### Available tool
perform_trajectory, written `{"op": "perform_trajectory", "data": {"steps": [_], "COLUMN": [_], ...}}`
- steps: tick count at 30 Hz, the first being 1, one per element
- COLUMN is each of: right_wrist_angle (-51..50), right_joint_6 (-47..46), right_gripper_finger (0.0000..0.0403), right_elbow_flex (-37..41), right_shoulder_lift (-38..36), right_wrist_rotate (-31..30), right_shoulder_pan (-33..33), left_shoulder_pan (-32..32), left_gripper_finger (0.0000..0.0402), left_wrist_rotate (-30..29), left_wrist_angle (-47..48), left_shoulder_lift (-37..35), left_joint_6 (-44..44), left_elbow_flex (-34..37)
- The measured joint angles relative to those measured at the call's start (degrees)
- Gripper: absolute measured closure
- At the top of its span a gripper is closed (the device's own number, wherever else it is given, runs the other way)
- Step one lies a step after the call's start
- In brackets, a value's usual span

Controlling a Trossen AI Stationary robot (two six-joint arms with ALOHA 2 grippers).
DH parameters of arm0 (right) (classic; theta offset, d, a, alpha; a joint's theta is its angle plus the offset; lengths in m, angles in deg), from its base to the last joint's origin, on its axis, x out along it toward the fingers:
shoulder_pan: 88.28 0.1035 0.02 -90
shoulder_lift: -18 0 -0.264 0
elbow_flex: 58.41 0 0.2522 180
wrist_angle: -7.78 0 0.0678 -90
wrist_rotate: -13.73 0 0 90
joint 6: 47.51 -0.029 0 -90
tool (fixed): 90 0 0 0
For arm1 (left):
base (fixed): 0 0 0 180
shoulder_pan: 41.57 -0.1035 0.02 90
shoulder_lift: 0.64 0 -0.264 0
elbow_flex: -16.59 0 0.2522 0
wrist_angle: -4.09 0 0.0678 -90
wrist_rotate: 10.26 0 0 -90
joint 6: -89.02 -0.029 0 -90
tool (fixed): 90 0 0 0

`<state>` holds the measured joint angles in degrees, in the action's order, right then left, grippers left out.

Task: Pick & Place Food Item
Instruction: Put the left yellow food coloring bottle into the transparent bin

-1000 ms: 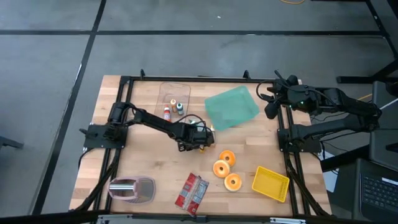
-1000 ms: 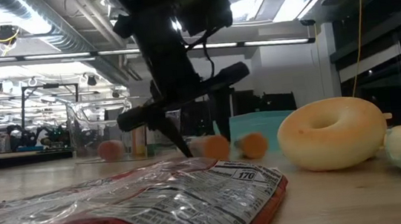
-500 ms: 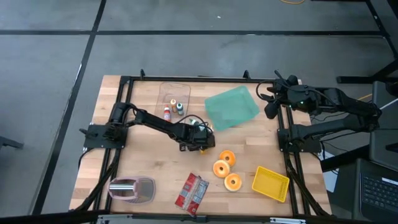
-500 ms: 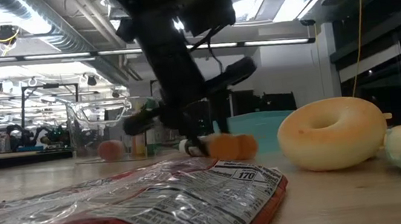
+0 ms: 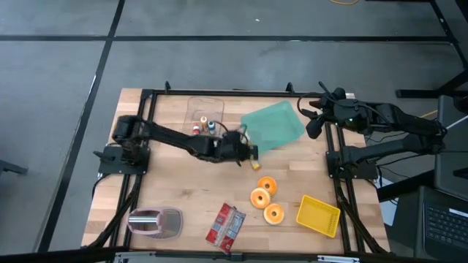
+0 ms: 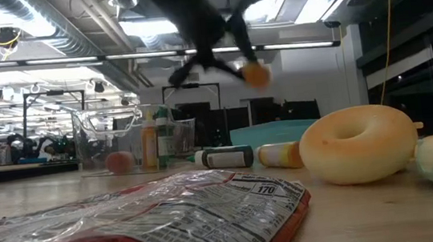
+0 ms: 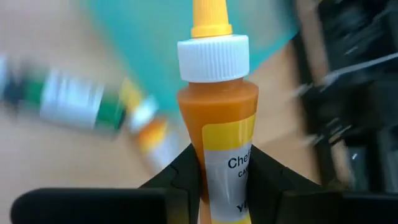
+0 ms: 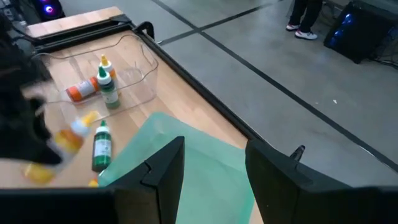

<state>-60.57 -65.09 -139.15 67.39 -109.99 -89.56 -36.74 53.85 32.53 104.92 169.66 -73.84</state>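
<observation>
My left gripper should set the yellow food coloring bottle down in the clear bin [image 5: 189,137], next to the red bottle.
A small yellow food coloring bottle [image 7: 217,118] with a white cap and a yellow nozzle is in my left gripper [image 7: 224,180], which is shut on it. In the high view this gripper [image 5: 250,154] hangs over the table's middle, by the near edge of a teal tray [image 5: 273,126]. The low view shows the bottle [image 6: 253,74] well above the tabletop. A green bottle [image 6: 224,158] and a yellow one [image 6: 279,155] lie on their sides on the wood below. My right gripper [image 8: 217,165] waits open and high at the far right [image 5: 313,124]. My left gripper pinches the bottle's labelled body [image 7: 214,155], below the white cap, between its two fingers [image 7: 183,177]. The bottle lies across the fingers, its cap and nozzle sticking out to one side. The fingers slant downward. The bottle is lifted clear of the table.
A clear bin [image 5: 205,117] with upright bottles stands at the far middle. Three doughnuts [image 5: 265,197] lie right of centre, a yellow tray [image 5: 318,215] at the near right, a snack packet [image 5: 225,226] at the near edge, and a pink-lidded box [image 5: 155,221] near left.
My left gripper has shut on the yellow food coloring bottle, which lay on the table, and has risen with it while rolling at the wrist, drifting toward the teal tray. The bottle is now lifted clear. The green bottle and the other yellow bottle stay on the wood.
</observation>
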Motion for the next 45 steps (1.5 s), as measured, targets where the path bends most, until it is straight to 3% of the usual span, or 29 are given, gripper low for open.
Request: {"op": "perform_trajectory", "data": {"steps": [4,9,15,20,25,30,35,39,45], "right_wrist_angle": [1.89,4.53,6.83,9.08,11.64,12.76,12.91,13.33,14.13], "right_joint_6": [0.02,0.02,0.02,-1.12,-1.44,-1.50,-3.03,-3.06,-3.05], "right_gripper_finger": [0.0234,0.0234,0.0234,0.0234,0.0234,0.0234,0.0234,0.0234,0.0234], "right_elbow_flex": [0.00,0.00,0.00,0.00,0.00,0.00,0.00,0.00,0.00], "right_shoulder_lift": [1.06,2.06,2.86,3.11,3.58,4.78,6.33,7.39,8.12], "right_wrist_rotate": [-0.13,0.09,0.11,0.09,-0.18,-0.34,0.16,0.30,0.33], "right_shoulder_pan": [-0.61,-1.37,-2.25,-3.17,-3.91,-4.42,-4.42,-4.38,-4.38], "left_shoulder_pan": [-1.30,-3.27,-7.53,-13.42,-20.02,-26.96,-32.83,-35.35,-37.04], "left_gripper_finger": [0.0322,0.0321,0.0322,0.0321,0.0323,0.0321,0.0323,0.0320,0.0322], "left_wrist_rotate": [-8.26,-17.53,-19.00,-12.42,-5.79,6.61,18.82,24.56,28.97], "left_wrist_angle": [0.75,10.92,30.13,45.45,54.81,47.89,38.80,36.44,36.09], "left_shoulder_lift": [-7.95,-16.41,-25.35,-30.63,-31.58,-31.56,-31.50,-31.50,-31.50], "left_joint_6": [-10.68,-19.07,-19.43,-20.56,-29.15,-38.24,-38.43,-37.44,-38.59], "left_elbow_flex": [-0.22,-0.17,-0.17,-0.17,-0.09,5.46,15.87,20.95,22.73]}}
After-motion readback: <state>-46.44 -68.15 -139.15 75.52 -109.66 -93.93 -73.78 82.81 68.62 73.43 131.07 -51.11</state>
